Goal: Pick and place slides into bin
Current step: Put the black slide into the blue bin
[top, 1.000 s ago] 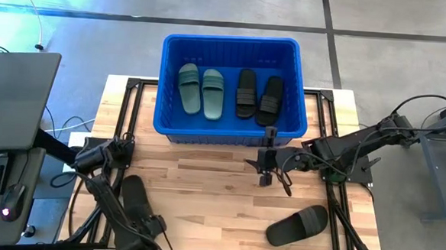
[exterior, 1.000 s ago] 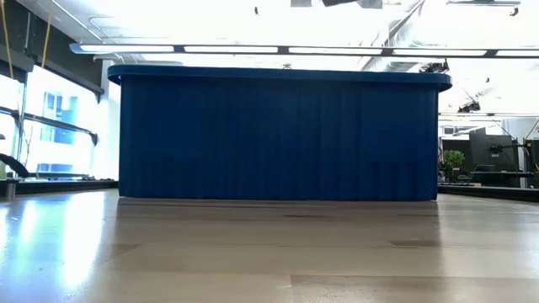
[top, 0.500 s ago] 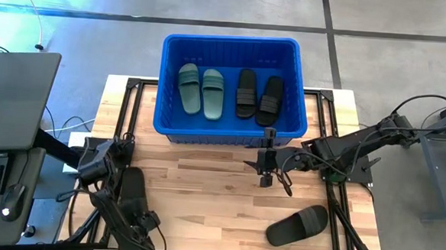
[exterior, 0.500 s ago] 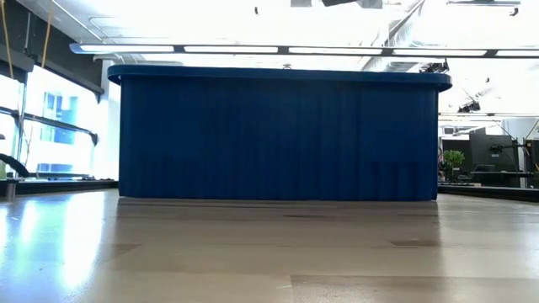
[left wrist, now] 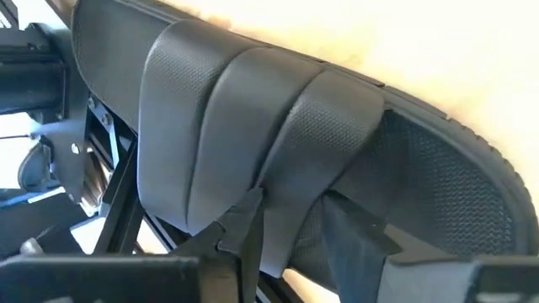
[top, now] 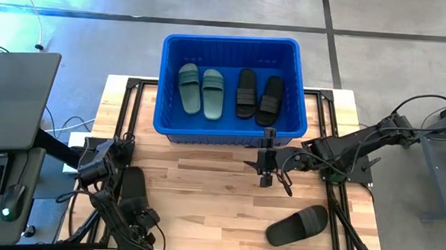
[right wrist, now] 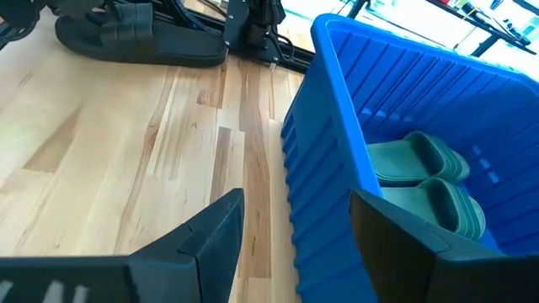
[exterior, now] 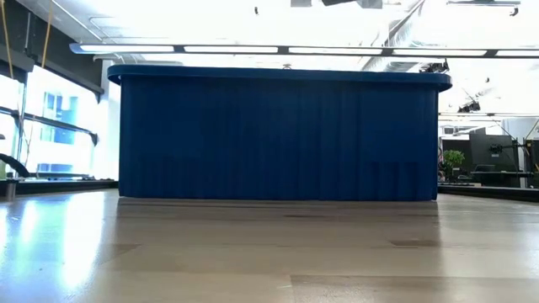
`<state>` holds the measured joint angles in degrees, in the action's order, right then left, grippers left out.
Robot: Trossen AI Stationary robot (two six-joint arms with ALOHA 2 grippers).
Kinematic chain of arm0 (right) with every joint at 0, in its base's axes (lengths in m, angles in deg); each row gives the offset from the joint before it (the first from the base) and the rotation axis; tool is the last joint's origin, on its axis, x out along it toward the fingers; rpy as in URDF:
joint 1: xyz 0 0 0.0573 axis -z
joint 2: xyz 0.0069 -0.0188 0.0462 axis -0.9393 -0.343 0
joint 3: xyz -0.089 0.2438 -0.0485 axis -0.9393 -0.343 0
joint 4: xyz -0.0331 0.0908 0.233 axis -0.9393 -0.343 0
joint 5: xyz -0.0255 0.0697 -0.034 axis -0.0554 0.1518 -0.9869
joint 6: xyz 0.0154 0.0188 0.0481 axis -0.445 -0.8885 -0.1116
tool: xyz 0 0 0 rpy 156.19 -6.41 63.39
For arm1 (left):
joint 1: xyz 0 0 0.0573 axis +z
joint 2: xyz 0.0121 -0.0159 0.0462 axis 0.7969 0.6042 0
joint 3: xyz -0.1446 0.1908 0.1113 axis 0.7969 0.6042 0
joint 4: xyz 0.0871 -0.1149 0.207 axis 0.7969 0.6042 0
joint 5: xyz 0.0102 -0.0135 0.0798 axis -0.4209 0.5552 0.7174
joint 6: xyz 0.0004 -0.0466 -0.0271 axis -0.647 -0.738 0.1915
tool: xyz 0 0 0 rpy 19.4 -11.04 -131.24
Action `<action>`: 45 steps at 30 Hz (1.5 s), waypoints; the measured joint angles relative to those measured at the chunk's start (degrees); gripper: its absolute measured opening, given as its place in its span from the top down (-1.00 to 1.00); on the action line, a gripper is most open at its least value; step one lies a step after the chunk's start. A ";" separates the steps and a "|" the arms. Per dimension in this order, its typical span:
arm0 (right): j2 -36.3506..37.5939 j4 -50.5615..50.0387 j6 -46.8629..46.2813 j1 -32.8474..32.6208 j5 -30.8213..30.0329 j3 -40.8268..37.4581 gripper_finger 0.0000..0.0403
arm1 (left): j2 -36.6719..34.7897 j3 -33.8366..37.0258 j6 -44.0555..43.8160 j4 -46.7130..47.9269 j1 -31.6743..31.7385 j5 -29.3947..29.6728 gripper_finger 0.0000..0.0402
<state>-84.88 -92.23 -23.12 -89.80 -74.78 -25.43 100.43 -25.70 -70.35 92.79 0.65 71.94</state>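
The left gripper pinches the black slide at the edge of its strap, so it should open and take the toe end (left wrist: 495, 204) before it carries the slide to the bin.
The blue bin (top: 226, 129) stands at the table's far middle and fills the low view (exterior: 278, 135). In it lie two green slides (top: 200, 89) and two black slides (top: 258, 95). My left gripper (top: 137, 212), at the near left, is shut on a black slide (top: 132, 187), which fills the left wrist view (left wrist: 253, 126). Another black slide (top: 298, 225) lies sole-down at the near right. My right gripper (top: 266, 173) is open and empty just in front of the bin's near wall (right wrist: 320, 168). My left gripper holds the black slide by the edge of its broad strap (left wrist: 290, 210), pinched between the two fingers. One finger (left wrist: 244, 231) lies on the strap's outside and the other (left wrist: 354, 240) is in the opening under it. I cannot tell whether the slide is clear of the table.
The black table frame (top: 129, 86) runs along the table's edges. A desk with a keyboard and a mouse (top: 10, 98) stands beyond the left edge. Bare wood (top: 204, 193) lies between the two arms.
My left gripper has gone a little toward the table's far edge with the black slide. The slide has shifted with it and turned to lie more along the near-far line.
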 joint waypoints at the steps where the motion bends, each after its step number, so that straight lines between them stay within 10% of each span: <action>1: 0.00 -0.02 0.00 0.00 0.00 0.00 -0.02 | 0.00 0.14 0.43 -0.04 0.02 0.02 0.53; 6: 0.00 -0.01 0.03 0.00 0.00 0.00 -0.02 | 0.00 0.19 1.82 -0.17 0.02 0.57 0.94; 22: 0.00 0.00 0.03 0.00 0.00 0.00 -0.02 | 0.09 -7.50 9.75 -4.56 0.72 18.63 1.00; 34: 0.00 -0.15 0.03 -0.02 5.01 0.00 -0.02 | 0.09 -7.57 33.24 -17.73 3.41 1.29 0.83; 45: 0.00 -0.57 -1.73 -0.02 5.05 0.00 -0.02 | 0.09 -7.57 29.93 -15.09 3.43 0.11 0.37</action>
<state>-84.88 -92.80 -24.85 -89.82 -69.73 -25.43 100.52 -33.28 -40.42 77.70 4.08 72.05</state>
